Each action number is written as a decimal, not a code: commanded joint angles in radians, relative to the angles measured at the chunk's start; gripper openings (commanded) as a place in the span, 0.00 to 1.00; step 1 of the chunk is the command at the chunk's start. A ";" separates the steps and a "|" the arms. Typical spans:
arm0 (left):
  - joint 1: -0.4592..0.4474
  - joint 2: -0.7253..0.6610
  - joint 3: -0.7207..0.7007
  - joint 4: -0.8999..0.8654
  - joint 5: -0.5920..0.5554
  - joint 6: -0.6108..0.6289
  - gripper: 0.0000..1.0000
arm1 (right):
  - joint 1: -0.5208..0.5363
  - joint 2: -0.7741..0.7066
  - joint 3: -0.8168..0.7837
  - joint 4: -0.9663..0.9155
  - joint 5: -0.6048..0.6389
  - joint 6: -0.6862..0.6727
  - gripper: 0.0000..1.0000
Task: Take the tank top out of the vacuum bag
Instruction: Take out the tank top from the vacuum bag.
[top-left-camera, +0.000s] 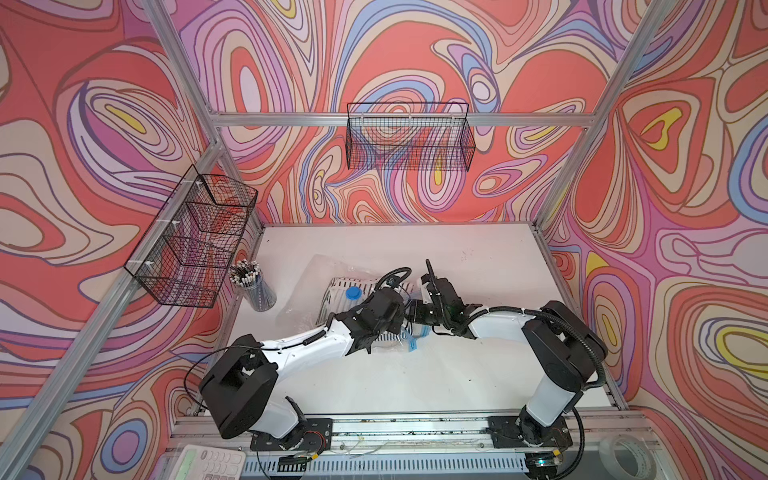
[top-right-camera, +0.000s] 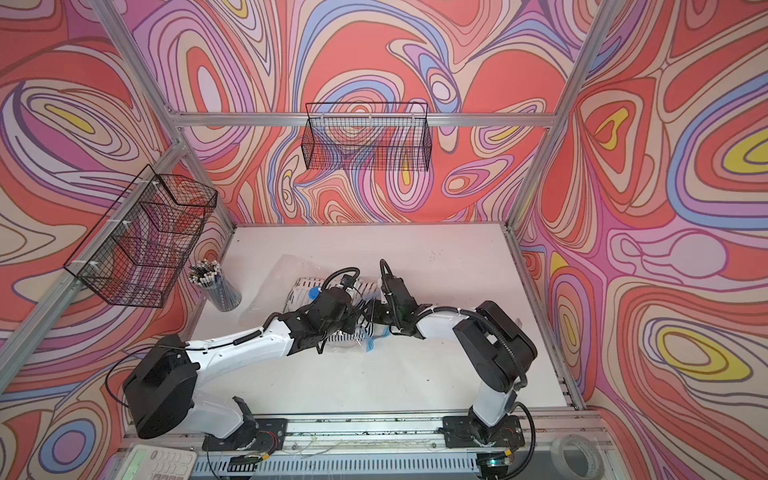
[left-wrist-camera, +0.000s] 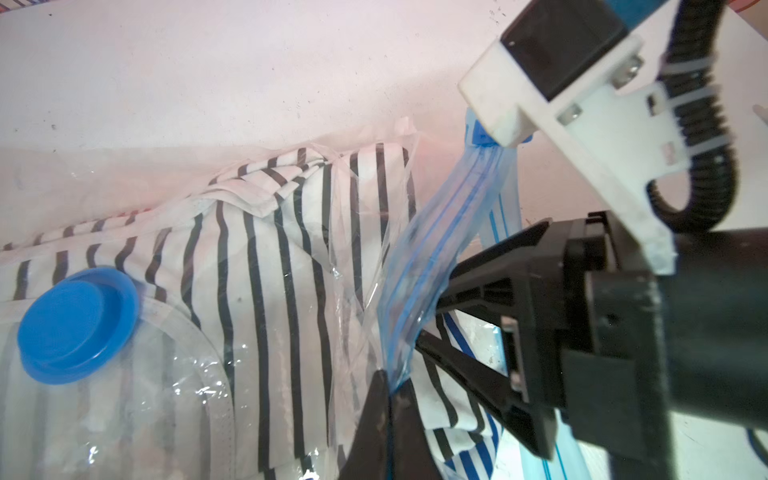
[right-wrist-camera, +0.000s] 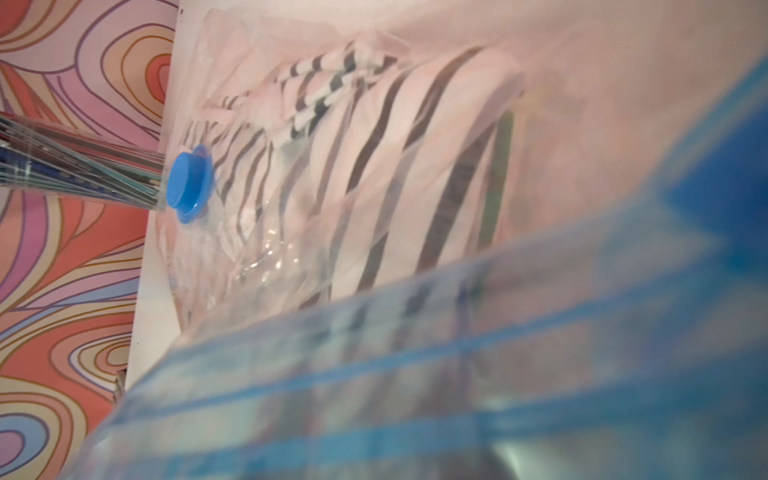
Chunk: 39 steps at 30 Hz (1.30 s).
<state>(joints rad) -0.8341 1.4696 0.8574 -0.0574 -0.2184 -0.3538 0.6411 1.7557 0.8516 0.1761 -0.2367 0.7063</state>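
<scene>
The lifted zip of the vacuum bag rests against the open fingers of my right gripper, so my right gripper should reach into the bag's opening and grab the tank top's fold (left-wrist-camera: 440, 397).
The clear vacuum bag (top-left-camera: 320, 270) lies mid-table, its round blue valve cap (left-wrist-camera: 77, 324) facing up. Inside is the tank top (left-wrist-camera: 257, 257), white with dark stripes, and a fold of it (left-wrist-camera: 449, 399) shows at the bag's mouth. My left gripper (left-wrist-camera: 390, 399) is shut on the bag's light-blue zip strip (left-wrist-camera: 419, 266) and holds it up off the table. My right gripper (left-wrist-camera: 432, 316) faces it at the mouth, jaws open, tips against the lifted strip, with nothing held. In the right wrist view the blurred strip (right-wrist-camera: 415, 374) hides that gripper's own fingers, and the tank top (right-wrist-camera: 374, 166) shows through the plastic.
A cup of pencils (top-left-camera: 257, 291) stands just left of the bag. Wire baskets hang on the left wall (top-left-camera: 195, 237) and the back rail (top-left-camera: 409, 137). A tape roll (top-left-camera: 627, 457) and a calculator (top-left-camera: 208, 461) sit beyond the front rail. The white table (top-left-camera: 478, 257) extends right.
</scene>
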 joint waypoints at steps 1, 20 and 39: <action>-0.012 0.016 0.021 -0.035 -0.010 -0.028 0.00 | 0.005 0.021 0.023 -0.057 0.055 -0.044 0.49; -0.021 0.041 0.011 -0.023 -0.001 -0.042 0.00 | 0.005 0.030 0.022 0.071 -0.050 -0.002 0.49; -0.021 0.028 -0.017 -0.006 -0.007 -0.050 0.00 | 0.006 0.039 0.027 0.110 -0.044 0.045 0.29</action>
<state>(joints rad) -0.8467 1.4940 0.8566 -0.0475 -0.2214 -0.3939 0.6422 1.7897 0.8711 0.2504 -0.2867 0.7387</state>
